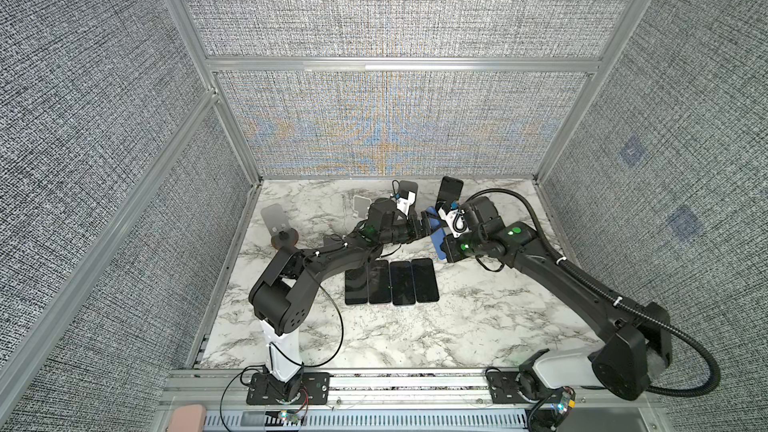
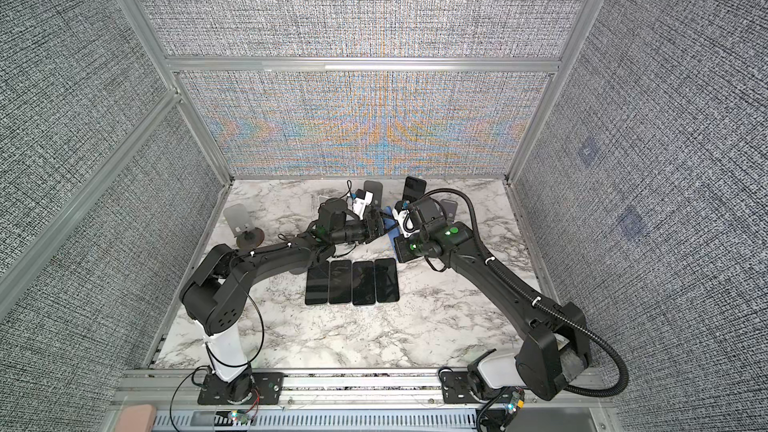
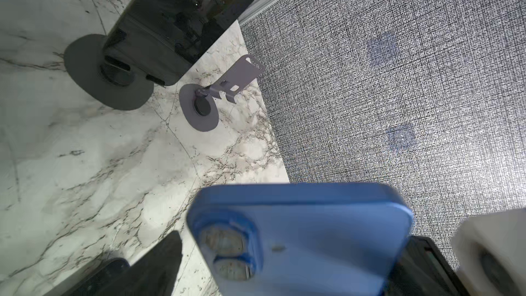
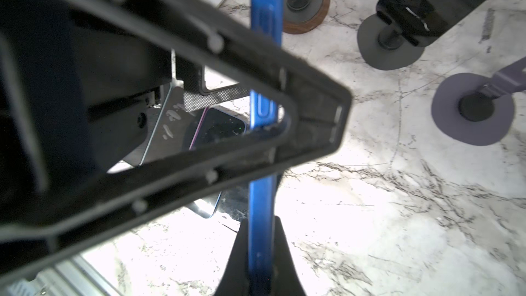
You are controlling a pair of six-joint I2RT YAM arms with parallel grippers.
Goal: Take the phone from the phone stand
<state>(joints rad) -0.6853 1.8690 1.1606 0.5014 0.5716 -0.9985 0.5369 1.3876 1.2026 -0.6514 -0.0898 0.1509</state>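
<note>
The robot's right gripper pinches the blue phone's flat sides, so the left gripper needs to hold the phone while the right gripper takes it again by the phone's side edges (image 4: 262, 197).
A blue phone (image 1: 437, 242) (image 2: 393, 240) hangs in the air over the back middle of the table, clear of any stand. My right gripper (image 1: 443, 246) (image 4: 260, 254) is shut on one end of it, a finger on each flat face. The phone's camera end (image 3: 299, 237) lies between the fingers of my left gripper (image 1: 428, 221) (image 3: 293, 274), which is open; a strip of table shows between one finger (image 3: 162, 263) and the phone's edge. Behind them a black phone (image 1: 451, 188) (image 3: 182, 9) leans on a dark grey phone stand (image 3: 94, 81) (image 4: 390, 46).
Several dark phones (image 1: 390, 282) lie flat in a row in the middle. Empty stands ring the back: a purple-grey one (image 3: 225, 89) by the right wall, a wood-based one (image 1: 282, 236) at the left, a white one (image 1: 360, 205). Fabric walls close three sides.
</note>
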